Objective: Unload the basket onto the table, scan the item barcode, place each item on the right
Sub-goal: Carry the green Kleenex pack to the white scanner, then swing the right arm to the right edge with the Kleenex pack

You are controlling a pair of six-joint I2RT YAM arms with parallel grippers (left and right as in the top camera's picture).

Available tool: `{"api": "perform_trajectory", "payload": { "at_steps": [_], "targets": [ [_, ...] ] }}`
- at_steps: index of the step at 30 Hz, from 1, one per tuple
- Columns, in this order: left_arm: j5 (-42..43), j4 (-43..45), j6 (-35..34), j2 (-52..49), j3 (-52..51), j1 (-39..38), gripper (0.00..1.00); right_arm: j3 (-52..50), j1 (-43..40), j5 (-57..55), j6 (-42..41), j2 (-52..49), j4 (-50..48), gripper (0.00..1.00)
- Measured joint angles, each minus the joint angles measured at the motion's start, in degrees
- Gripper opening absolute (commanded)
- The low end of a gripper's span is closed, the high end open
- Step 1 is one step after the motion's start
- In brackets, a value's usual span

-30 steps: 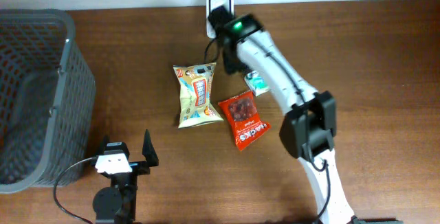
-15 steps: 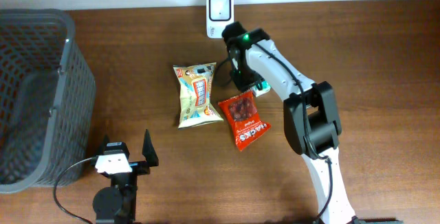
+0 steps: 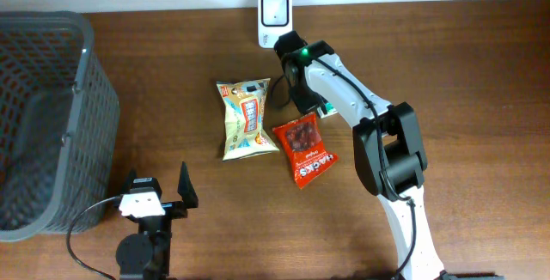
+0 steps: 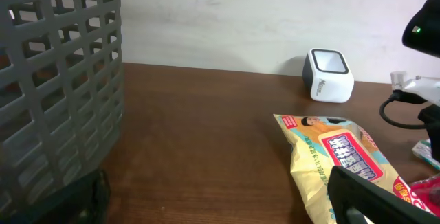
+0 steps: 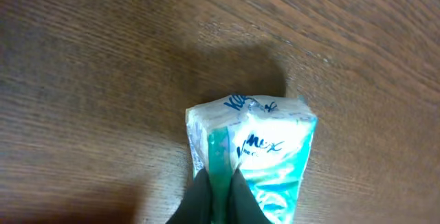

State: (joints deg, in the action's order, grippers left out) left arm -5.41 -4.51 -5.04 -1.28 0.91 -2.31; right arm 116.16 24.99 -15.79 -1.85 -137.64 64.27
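Note:
The robot's right gripper will release the tissue pack beside an orange packet on the wooden table's end (image 3: 541, 133) that is farthest from the grey mesh basket.
A small white and teal tissue pack (image 5: 265, 145) lies on the wooden table, and my right gripper (image 5: 220, 179) is shut on a teal fold along its left side. From overhead the right gripper (image 3: 303, 100) covers most of the pack (image 3: 326, 108), just right of a yellow snack bag (image 3: 245, 117) and above a red snack bag (image 3: 303, 149). The white barcode scanner (image 3: 273, 9) stands at the table's back edge, its window facing the front. My left gripper (image 3: 159, 196) rests open near the front left with nothing between its fingers.
A tall grey mesh basket (image 3: 43, 117) fills the left end of the table. In the left wrist view the basket (image 4: 58, 80) is close on the left, the yellow bag (image 4: 337, 155) lies ahead on the right, and the scanner (image 4: 328, 75) stands beyond it.
My right arm has swung back from the scanner and come down at the tissue pack, and its jaws have closed on the pack. The left arm has not moved.

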Motion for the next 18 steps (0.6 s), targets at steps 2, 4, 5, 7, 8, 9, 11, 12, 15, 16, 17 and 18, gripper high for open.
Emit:
{"api": "perform_trajectory", "payload": {
  "at_steps": [2,4,5,7,8,9,11,12,15,16,17,18],
  "targets": [
    [0.0,0.0,0.0,0.0,0.0,0.0,0.99,1.77,-0.22,1.81,-0.57,-0.02,1.09,0.04],
    [0.0,0.0,0.0,0.0,0.0,0.0,0.99,5.79,-0.44,4.68,-0.98,-0.22,1.55,0.04],
    [0.0,0.0,0.0,0.0,0.0,0.0,0.99,8.11,-0.63,6.88,-1.14,-0.22,1.42,0.04],
    [0.0,0.0,0.0,0.0,0.0,0.0,0.99,14.19,-1.29,13.22,-2.05,-0.22,-0.02,0.04],
    [0.0,0.0,0.0,0.0,0.0,0.0,0.99,16.59,-1.81,16.92,-2.78,-0.22,-1.75,0.04],
    [0.0,0.0,0.0,0.0,0.0,0.0,0.99,18.62,-2.36,20.28,-3.54,-0.22,-4.46,0.04],
    [0.0,0.0,0.0,0.0,0.0,0.0,0.99,21.09,-3.93,27.78,-5.31,-0.2,-12.41,0.04],
    [0.0,0.0,0.0,0.0,0.0,0.0,0.99,21.42,-4.87,30.91,-7.26,-0.2,-17.81,0.04],
    [0.0,0.0,0.0,0.0,0.0,0.0,0.99,21.2,-6.36,34.99,-12.39,-0.26,-26.29,0.04],
    [0.0,0.0,0.0,0.0,-0.02,0.0,0.99,21.09,-6.73,35.89,-14.71,-0.33,-29.64,0.04],
    [0.0,0.0,0.0,0.0,0.0,0.0,0.99,21.03,-6.84,36.24,-16.11,-0.42,-32.04,0.04],
    [0.0,0.0,-0.02,0.0,0.0,0.0,0.99,20.98,-6.86,36.83,-18.23,-0.44,-34.64,0.04]
  ]
}}
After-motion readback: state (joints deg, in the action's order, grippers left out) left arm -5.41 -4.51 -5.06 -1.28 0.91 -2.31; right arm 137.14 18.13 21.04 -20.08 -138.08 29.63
